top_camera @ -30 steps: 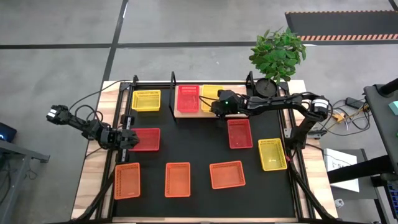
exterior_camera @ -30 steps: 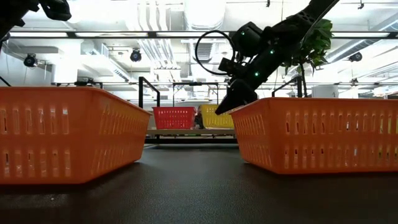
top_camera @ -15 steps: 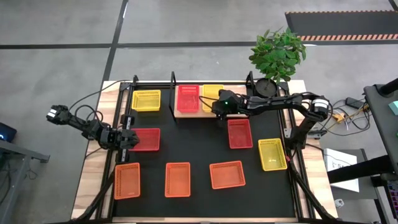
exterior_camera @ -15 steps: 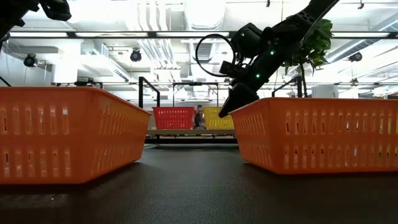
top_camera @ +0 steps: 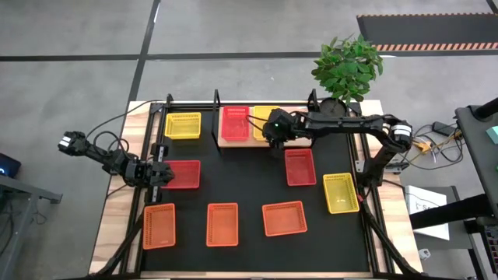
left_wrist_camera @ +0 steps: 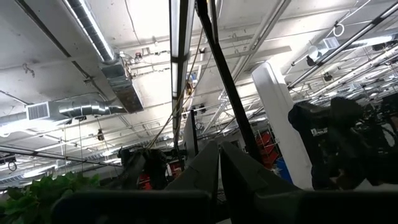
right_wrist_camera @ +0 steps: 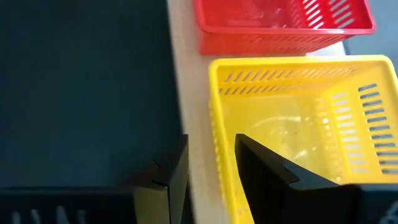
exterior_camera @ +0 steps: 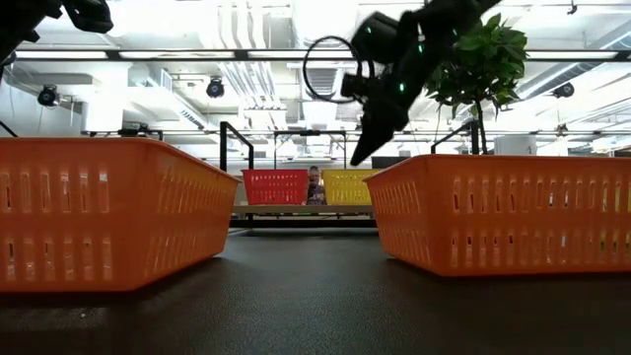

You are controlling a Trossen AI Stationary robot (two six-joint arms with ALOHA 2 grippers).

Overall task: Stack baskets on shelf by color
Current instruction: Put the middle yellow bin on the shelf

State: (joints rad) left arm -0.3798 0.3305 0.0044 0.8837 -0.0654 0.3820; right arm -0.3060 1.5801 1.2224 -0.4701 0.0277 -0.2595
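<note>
My right gripper needs to next shut empty above the wooden shelf's open end (top_camera: 290, 143), next to the yellow basket and on the potted plant's side of it.
On the wooden shelf (top_camera: 233, 143) at the table's far side a red basket (top_camera: 235, 122) and a yellow basket (top_camera: 263, 118) stand side by side on their bottoms. My right gripper (right_wrist_camera: 210, 140) hovers open just above the yellow basket's (right_wrist_camera: 292, 124) near wall, one finger outside it and one over its inside, touching nothing. My left gripper (top_camera: 161, 173) is shut and raised in the air, clear of the red basket (top_camera: 181, 174) that lies on the black mat. Its wrist view points up at the ceiling. My left gripper has its shut fingers up in the air at the table's left, pointing toward the ceiling, away from the red basket on the mat. They do not touch it. The basket rests flat on the mat.
On the mat lie a yellow basket (top_camera: 183, 125) at the far left, two red ones (top_camera: 299, 166), a yellow one (top_camera: 341, 192), and three orange ones (top_camera: 159, 225), (top_camera: 222, 224), (top_camera: 284, 218) along the near side. Black shelf posts (top_camera: 217, 97) and a potted plant (top_camera: 346, 66) stand at the back.
My right gripper has opened, let go of the yellow basket on the shelf and risen above it. The yellow basket stays on the board beside the red one.
</note>
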